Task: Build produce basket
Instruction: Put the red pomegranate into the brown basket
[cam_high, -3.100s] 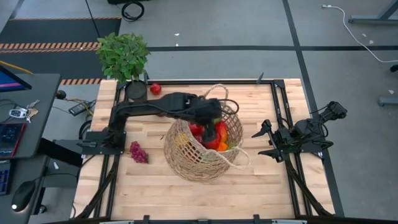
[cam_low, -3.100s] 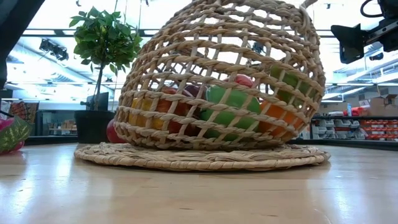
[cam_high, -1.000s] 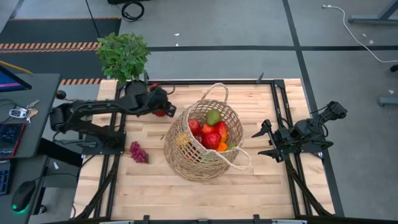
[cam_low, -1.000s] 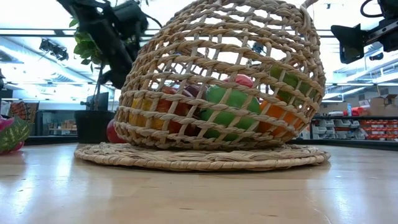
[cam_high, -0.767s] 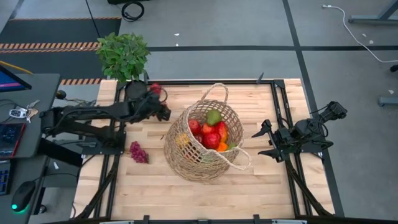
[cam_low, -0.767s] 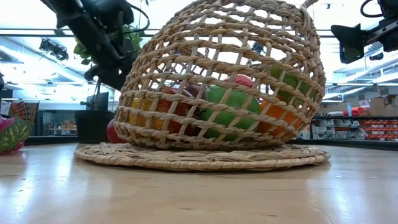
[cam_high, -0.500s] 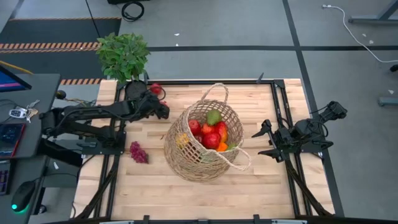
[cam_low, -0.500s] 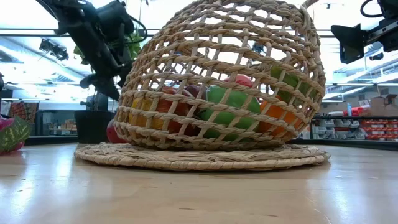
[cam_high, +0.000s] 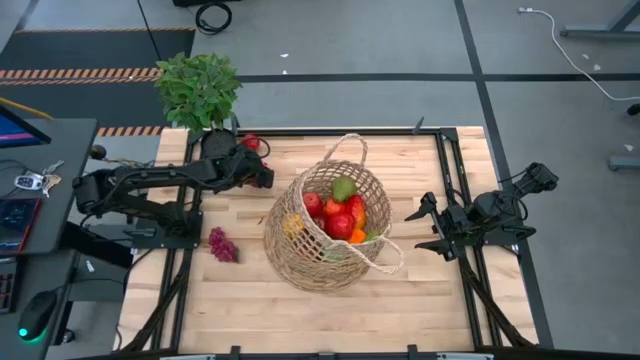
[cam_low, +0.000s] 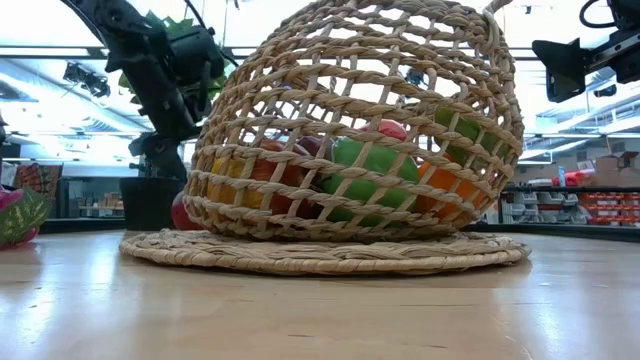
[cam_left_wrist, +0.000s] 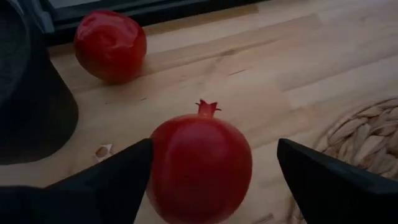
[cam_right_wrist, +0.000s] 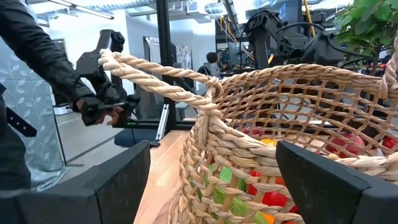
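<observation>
The pomegranate sits off-centre with a gap by the finger nearer the basket, so next my left gripper opens, turns and grips the pomegranate's middle (cam_left_wrist: 200, 171) before lifting.
A red pomegranate (cam_left_wrist: 199, 165) sits on the wood at the table's far left. My left gripper (cam_left_wrist: 211, 168) is open and slants down over it, one finger on each side; in the high view the left gripper (cam_high: 264, 172) hides it. A second red fruit (cam_left_wrist: 111, 43) lies beyond, beside the black pot (cam_left_wrist: 31, 106). The wicker basket (cam_high: 330, 230) rests mid-table, tilted, with red, green and orange produce (cam_high: 340, 210) inside. Purple grapes (cam_high: 222, 244) lie near the left edge. My right gripper (cam_high: 422, 228) waits open at the table's right. My left gripper straddles the pomegranate from above at a slant. One finger (cam_left_wrist: 124, 177) stands right against the fruit's side (cam_left_wrist: 157, 168), and I cannot tell whether it touches. The other finger (cam_left_wrist: 323, 180) is clearly apart. The fruit rests on the table.
A leafy plant (cam_high: 198, 88) in the black pot (cam_high: 218, 145) stands at the far left corner, close behind my left gripper. A flat woven mat (cam_low: 320, 255) lies under the basket. A person's dark sleeve (cam_right_wrist: 31, 43) shows beyond the table. Bare wood lies along the near edge.
My left gripper has sunk toward the table beside the pot and rolled at the wrist, ending low over the pomegranate. The basket, its produce and the grapes have stayed put.
</observation>
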